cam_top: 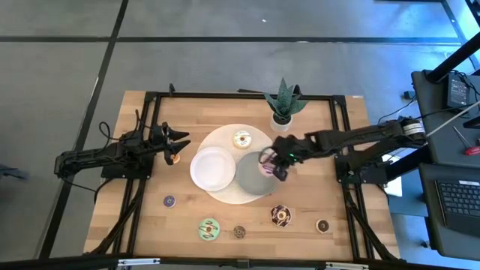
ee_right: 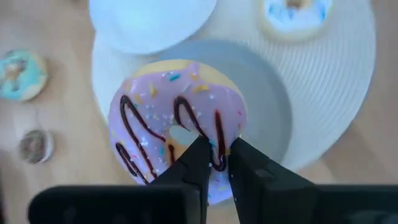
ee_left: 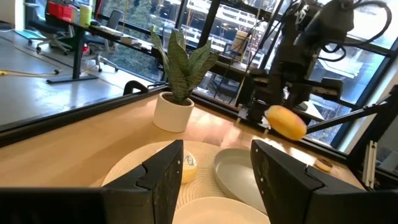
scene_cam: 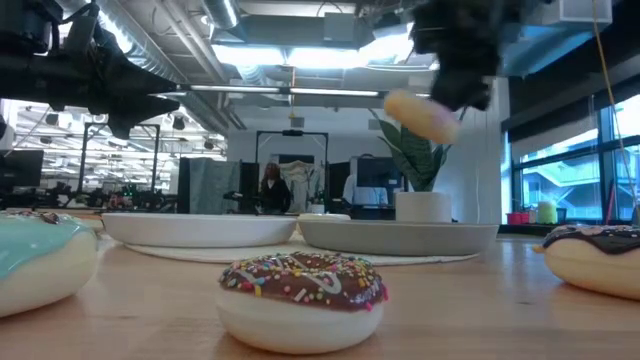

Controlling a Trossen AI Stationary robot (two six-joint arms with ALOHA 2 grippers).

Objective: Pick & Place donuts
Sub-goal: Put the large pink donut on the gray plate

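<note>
The purple-iced donut, now hanging tilted above the plates, will leave my right gripper on the far part of the grey plate (cam_top: 256,161) (ee_right: 250,92), toward the white-iced donut, as I release it there.
My right gripper (cam_top: 276,163) is shut on a purple-iced donut (ee_right: 177,118) with chocolate stripes, held in the air over the grey plate (cam_top: 246,178). In the low view the donut (scene_cam: 422,115) hangs tilted, well above the plates. A white plate (cam_top: 212,169) lies beside the grey one on a round cream mat (cam_top: 225,136), where a white-iced donut (cam_top: 241,139) also rests. My left gripper (cam_top: 178,142) waits open at the table's left, level, with a small orange donut (cam_top: 175,158) just by it. My right gripper pinches the donut's ring on the side nearest the wrist (ee_right: 219,155) between its two fingers, one fingertip (ee_right: 200,144) at the edge of the hole. The fingers slant down from the table's right. The donut is lifted clear and tilted, its pale underside (ee_left: 286,121) facing the left arm.
Along the near edge lie a small purple donut (cam_top: 169,201), a green one (cam_top: 208,228), a small dark one (cam_top: 239,232), a chocolate sprinkled one (cam_top: 280,215) and another small one (cam_top: 322,225). A potted plant (cam_top: 283,105) stands at the far edge.
</note>
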